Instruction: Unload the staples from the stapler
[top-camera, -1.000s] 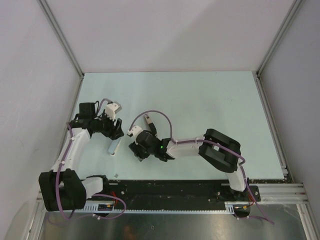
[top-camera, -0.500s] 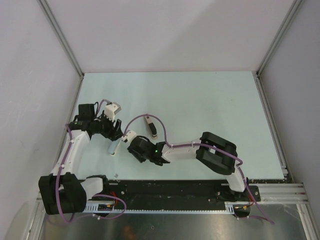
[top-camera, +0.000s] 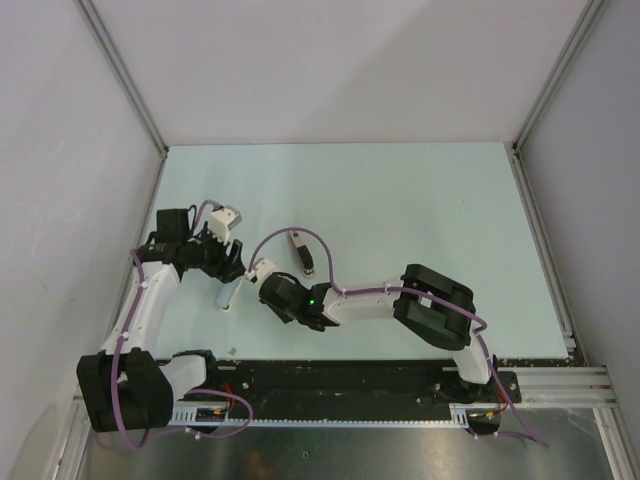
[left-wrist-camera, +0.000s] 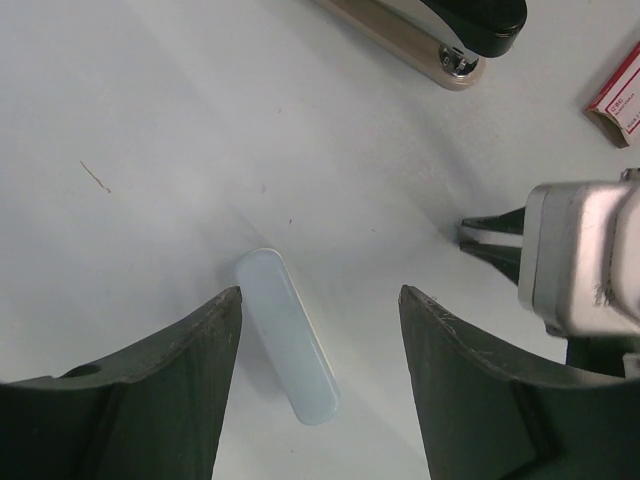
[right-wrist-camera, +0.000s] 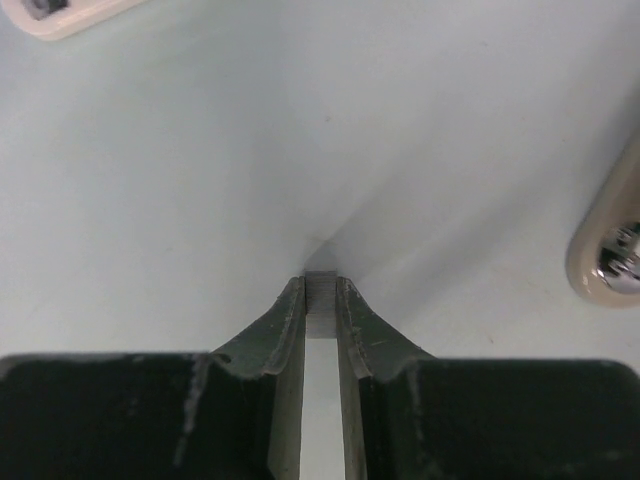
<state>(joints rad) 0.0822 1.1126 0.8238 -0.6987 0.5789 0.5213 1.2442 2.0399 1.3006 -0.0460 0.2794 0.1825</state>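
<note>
The robot's right gripper needs to release the staples, now pinched down at the table, in the grey end of the pink-and-grey box (top-camera: 372, 303) on the table.
The stapler (top-camera: 303, 254), slim and beige with a dark top, lies on the table beyond my right wrist. Its end also shows at the top of the left wrist view (left-wrist-camera: 440, 40) and at the right edge of the right wrist view (right-wrist-camera: 608, 255). My right gripper (right-wrist-camera: 320, 285) is down at the table, shut on the staples (right-wrist-camera: 321, 312), a tiny grey metal strip pinched between its tips. From above the right gripper (top-camera: 258, 280) hides the strip. My left gripper (left-wrist-camera: 320, 295) stands open over the table just to the left, holding nothing.
A pale blue oblong piece (left-wrist-camera: 288, 345) lies flat between the left fingers, nearer the left one, and shows from above (top-camera: 225, 296). A pink-and-grey box (left-wrist-camera: 618, 95) sits at the right edge of the left wrist view. Grey walls enclose the table.
My right gripper has slid left toward the left gripper and closed from open onto the staple strip. The left arm has barely moved.
</note>
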